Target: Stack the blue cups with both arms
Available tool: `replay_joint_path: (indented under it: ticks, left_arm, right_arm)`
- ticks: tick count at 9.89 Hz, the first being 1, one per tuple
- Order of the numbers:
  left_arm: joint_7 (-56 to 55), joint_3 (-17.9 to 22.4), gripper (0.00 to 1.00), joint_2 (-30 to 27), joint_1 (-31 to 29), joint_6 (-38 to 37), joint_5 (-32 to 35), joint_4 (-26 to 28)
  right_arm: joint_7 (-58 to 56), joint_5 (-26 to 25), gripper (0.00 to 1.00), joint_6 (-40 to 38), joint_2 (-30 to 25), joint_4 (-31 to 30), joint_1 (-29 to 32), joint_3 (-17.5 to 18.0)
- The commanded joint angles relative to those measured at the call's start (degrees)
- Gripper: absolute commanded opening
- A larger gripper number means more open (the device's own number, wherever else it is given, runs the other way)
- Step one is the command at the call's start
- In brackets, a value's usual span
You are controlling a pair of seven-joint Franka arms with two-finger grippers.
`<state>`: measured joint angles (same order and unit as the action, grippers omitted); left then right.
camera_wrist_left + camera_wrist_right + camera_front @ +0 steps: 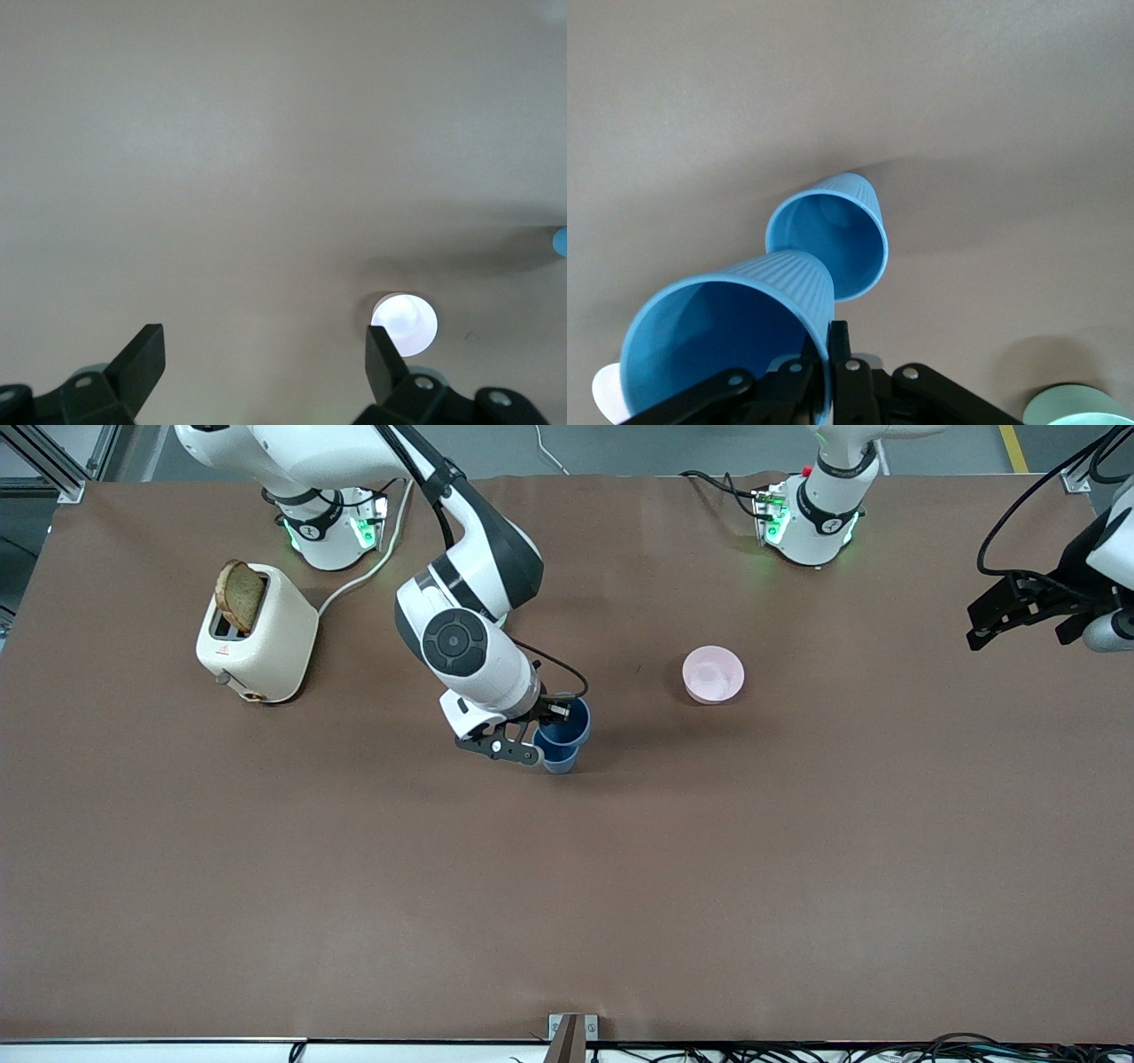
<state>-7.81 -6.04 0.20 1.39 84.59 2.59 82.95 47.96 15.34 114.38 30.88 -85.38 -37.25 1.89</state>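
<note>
The blue cup in my right gripper should be let go inside the second blue cup (558, 748) (830, 244) that stands upright on the brown table.
My right gripper (540, 732) is shut on the rim of a blue cup (565, 722), one finger inside and one outside. In the right wrist view this gripper (833, 350) holds the cup (726, 341) tilted, its base just above the open mouth of the second blue cup (828, 243). The second cup (560, 760) stands upright on the brown table (567, 886), near its middle. My left gripper (1001, 629) is open and empty, up in the air over the left arm's end of the table. In the left wrist view (263, 354) nothing lies between the fingers.
A pink bowl (713, 675) sits between the cups and the left arm's end; it also shows in the left wrist view (405, 323). A cream toaster (257, 633) with a slice of bread stands near the right arm's base. A mint-green bowl (1076, 407) shows in the right wrist view.
</note>
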Motion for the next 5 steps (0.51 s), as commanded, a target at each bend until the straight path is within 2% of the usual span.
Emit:
replay_joint_path:
  ticks: [1, 3, 5]
  left_arm:
    - [1.30, 0.06, 1.00, -0.99, 0.11, 2.07, -0.57, 4.15]
    - [3.23, -0.03, 1.00, -0.90, 0.11, 4.09, -0.65, 5.02]
    - [3.59, -0.29, 1.00, -1.87, 0.11, 4.62, -0.74, 8.27]
  right_arm:
    - [-0.85, 0.39, 0.01, -0.74, 0.32, 0.56, -0.63, -0.40]
    - [-0.85, 0.22, 0.02, -0.65, 0.32, 0.56, -0.63, -0.48]
    - [-0.68, -0.40, 0.02, -0.38, 0.84, 0.56, -0.63, -0.40]
